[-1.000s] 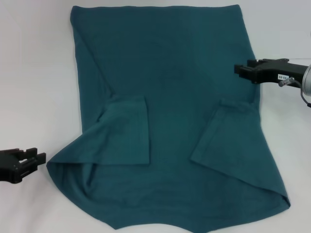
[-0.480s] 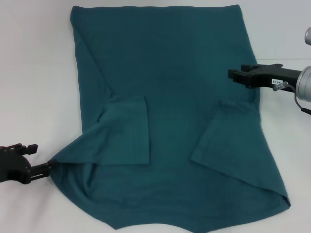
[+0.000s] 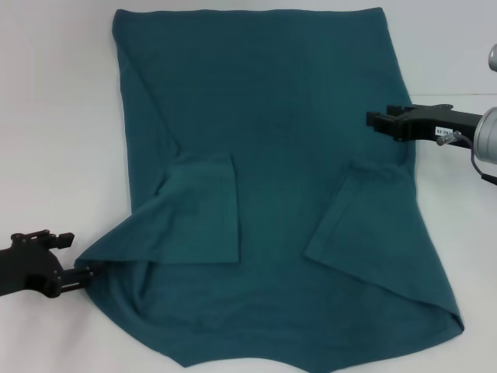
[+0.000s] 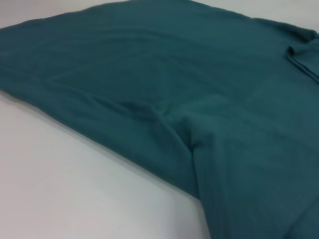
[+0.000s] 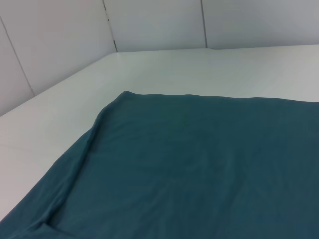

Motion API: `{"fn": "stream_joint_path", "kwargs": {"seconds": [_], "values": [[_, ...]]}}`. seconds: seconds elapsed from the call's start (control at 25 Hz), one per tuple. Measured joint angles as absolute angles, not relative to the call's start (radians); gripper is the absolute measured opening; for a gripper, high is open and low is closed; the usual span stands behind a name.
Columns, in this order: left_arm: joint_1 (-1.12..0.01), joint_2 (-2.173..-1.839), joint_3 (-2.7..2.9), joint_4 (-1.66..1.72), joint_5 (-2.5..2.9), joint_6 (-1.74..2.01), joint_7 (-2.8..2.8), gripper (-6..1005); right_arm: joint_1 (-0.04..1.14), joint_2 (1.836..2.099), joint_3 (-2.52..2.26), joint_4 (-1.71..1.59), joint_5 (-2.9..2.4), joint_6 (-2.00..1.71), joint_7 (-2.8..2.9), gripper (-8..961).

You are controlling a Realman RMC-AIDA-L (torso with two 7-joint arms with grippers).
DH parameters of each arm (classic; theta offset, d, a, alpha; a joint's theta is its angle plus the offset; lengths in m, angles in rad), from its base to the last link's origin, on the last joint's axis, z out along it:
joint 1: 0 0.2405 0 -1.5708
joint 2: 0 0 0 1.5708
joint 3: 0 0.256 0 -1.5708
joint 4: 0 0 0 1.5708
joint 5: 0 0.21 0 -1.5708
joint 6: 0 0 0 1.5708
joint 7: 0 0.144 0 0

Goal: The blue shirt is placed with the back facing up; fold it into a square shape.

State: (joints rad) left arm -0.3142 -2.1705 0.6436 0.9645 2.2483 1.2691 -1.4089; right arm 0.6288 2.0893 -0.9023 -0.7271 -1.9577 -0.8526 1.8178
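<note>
The shirt's edge sags inward at the sleeve by my left gripper, so this gripper should pinch the shirt's shoulder corner (image 3: 96, 261) and pull it away from the shirt's body.
The blue shirt (image 3: 272, 179) lies flat on the white table, with both short sleeves folded inward onto the body. My left gripper (image 3: 84, 272) is at the near-left corner of the shirt, its thin fingertips (image 3: 87, 270) spread open at the fabric edge there. My right gripper (image 3: 373, 120) hovers over the shirt's right edge, just above the folded right sleeve (image 3: 365, 225). The left wrist view shows rumpled shirt fabric (image 4: 199, 114) close up. In the right wrist view, a far corner of the shirt (image 5: 199, 164) is seen.
The white table (image 3: 54, 116) extends bare on both sides of the shirt. In the right wrist view, a pale wall (image 5: 149, 25) stands behind the table's far edge.
My left gripper turned and moved right until it met the shirt's near-left corner. My right gripper shifted slightly left and down over the shirt's right edge, then held still.
</note>
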Motion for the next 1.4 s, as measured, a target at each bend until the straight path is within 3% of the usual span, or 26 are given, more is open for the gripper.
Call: {"fn": "stream_joint_path", "kwargs": {"seconds": [0.68, 0.8, 1.4], "values": [[-0.324, -2.171, 0.646, 0.953, 2.252, 1.265, -1.387, 715, 0.624, 2.088, -0.895, -0.727, -1.955, -0.851, 1.819, 444], [-0.324, -2.171, 0.646, 0.944, 2.252, 1.263, -1.386, 523, 0.623, 2.088, -0.895, -0.727, -1.954, -0.851, 1.819, 444], [-0.325, -2.169, 0.646, 0.929, 2.253, 1.268, -1.384, 422, 0.619, 2.088, -0.894, -0.727, -1.954, -0.851, 1.819, 444]]}}
